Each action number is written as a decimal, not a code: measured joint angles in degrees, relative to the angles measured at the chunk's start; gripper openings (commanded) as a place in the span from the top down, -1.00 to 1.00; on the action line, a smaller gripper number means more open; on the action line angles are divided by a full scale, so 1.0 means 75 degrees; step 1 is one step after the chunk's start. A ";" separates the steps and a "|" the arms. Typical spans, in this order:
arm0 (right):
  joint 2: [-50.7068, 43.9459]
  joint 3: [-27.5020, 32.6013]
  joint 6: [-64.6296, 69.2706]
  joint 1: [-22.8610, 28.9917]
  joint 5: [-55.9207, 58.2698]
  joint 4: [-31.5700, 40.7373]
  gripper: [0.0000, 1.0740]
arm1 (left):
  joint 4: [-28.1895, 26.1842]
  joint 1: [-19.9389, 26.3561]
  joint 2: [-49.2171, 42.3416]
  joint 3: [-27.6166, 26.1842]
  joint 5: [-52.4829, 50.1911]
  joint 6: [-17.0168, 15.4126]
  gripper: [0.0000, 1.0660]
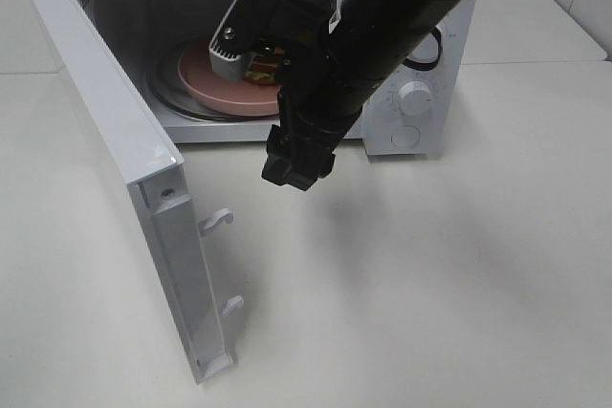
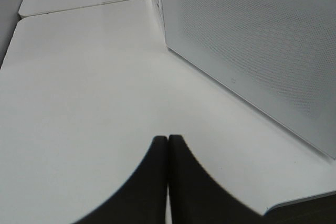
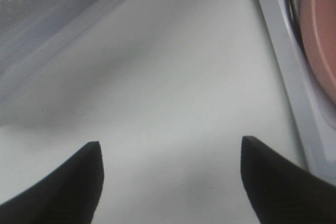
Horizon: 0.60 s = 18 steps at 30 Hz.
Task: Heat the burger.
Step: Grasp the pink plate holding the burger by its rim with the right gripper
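My right gripper is to move next to the pink plate's front rim (image 1: 264, 114) (image 3: 314, 64), beside the front edge of the microwave, and I should close it there.
The burger (image 1: 259, 74) sits on a pink plate (image 1: 203, 80) on the glass turntable inside the open white microwave (image 1: 421, 54); my right arm hides most of it. My right gripper (image 1: 295, 175) hangs just outside the cavity's front edge, above the table. In the right wrist view my right gripper (image 3: 170, 156) is open and empty over bare table, with the pink plate's rim (image 3: 323, 35) at the edge of the picture. My left gripper (image 2: 168, 140) is shut and empty over the table beside a perforated white microwave panel (image 2: 262, 40); it does not show in the exterior high view.
The microwave door (image 1: 124, 160) stands wide open to the left, with two latch hooks (image 1: 218, 222) sticking out of its edge. Two control knobs (image 1: 414, 97) are on the microwave's right panel. The white table (image 1: 430, 284) stretches in front.
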 measured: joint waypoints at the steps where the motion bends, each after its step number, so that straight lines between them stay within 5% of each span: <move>1: 0.0000 0.0000 0.0000 0.0000 0.0000 0.0000 -0.33 | 0.0000 0.0000 0.0000 0.0000 0.0000 0.0000 0.99; 12: 0.0672 -0.0298 0.0466 0.0611 -0.1306 -0.2804 -0.33 | 0.0000 0.0000 0.0000 0.0000 0.0000 0.0000 0.99; 18: 0.0932 -0.0626 0.0932 0.0611 -0.1322 -0.3193 -0.33 | 0.0000 0.0000 0.0000 0.0000 0.0000 0.0000 0.99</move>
